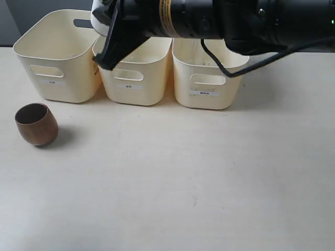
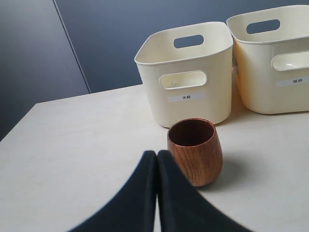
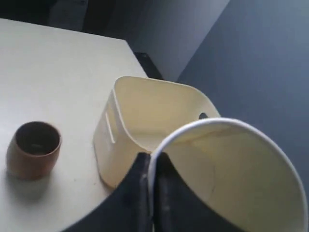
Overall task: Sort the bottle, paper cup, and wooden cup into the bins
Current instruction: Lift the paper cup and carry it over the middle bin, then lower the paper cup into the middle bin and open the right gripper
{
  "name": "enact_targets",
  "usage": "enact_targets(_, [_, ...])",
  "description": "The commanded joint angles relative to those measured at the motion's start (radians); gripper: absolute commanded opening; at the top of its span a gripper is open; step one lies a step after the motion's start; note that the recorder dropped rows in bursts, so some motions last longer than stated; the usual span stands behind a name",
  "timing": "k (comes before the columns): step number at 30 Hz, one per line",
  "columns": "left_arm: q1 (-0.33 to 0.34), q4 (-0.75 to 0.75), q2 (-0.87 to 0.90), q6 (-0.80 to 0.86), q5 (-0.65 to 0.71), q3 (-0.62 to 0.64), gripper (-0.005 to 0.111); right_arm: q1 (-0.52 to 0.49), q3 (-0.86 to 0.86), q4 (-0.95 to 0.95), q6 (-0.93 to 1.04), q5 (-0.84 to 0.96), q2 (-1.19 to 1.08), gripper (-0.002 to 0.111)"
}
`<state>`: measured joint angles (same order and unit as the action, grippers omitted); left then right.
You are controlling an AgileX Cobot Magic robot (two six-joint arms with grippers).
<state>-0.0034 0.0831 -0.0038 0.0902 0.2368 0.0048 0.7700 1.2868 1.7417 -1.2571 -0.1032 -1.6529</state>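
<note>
My right gripper is going to let go of the paper cup inside the middle bin [image 1: 132, 72], behind the bin's front handle. The paper cup is now held high in front of the bins.
The wooden cup [image 1: 35, 124] stands upright on the table at the left, in front of the left bin [image 1: 57, 57]. My left gripper [image 2: 157, 154] is shut and empty, its tips well away from the wooden cup [image 2: 195, 151]; it does not show in the exterior view. My right gripper [image 3: 150, 157] is shut on the rim of the white paper cup [image 3: 231, 174]. It holds the paper cup [image 1: 99, 18] high in the air in front of the left and middle bin [image 1: 136, 83]. The bottle is out of view.
The right bin [image 1: 209, 89] stands beside the middle one, all three in a row at the back. The right arm [image 1: 220, 21] stretches across high in front of the bins. The left bin [image 2: 188, 72] and its neighbour [image 2: 275, 58] carry small front labels.
</note>
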Motion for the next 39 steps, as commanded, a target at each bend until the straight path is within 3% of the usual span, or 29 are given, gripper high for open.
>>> enact_targets(1, [-0.001,-0.002,0.004,-0.002,-0.005,-0.005,0.0,-0.002,0.068,-0.022,-0.001,0.117,-0.045,-0.001])
enact_targets(19, [-0.001,-0.002,0.004,-0.002,-0.005,-0.005,0.0,-0.012,0.436,-0.054,0.003,0.287,-0.452,-0.001])
enact_targets(28, [-0.001,-0.002,0.004,-0.002,-0.005,-0.005,0.0,-0.081,0.463,-0.207,0.003,0.244,-0.567,-0.001])
enact_targets(39, [-0.001,-0.002,0.004,-0.002,-0.005,-0.005,0.0,-0.081,0.463,-0.251,0.003,0.224,-0.626,-0.001])
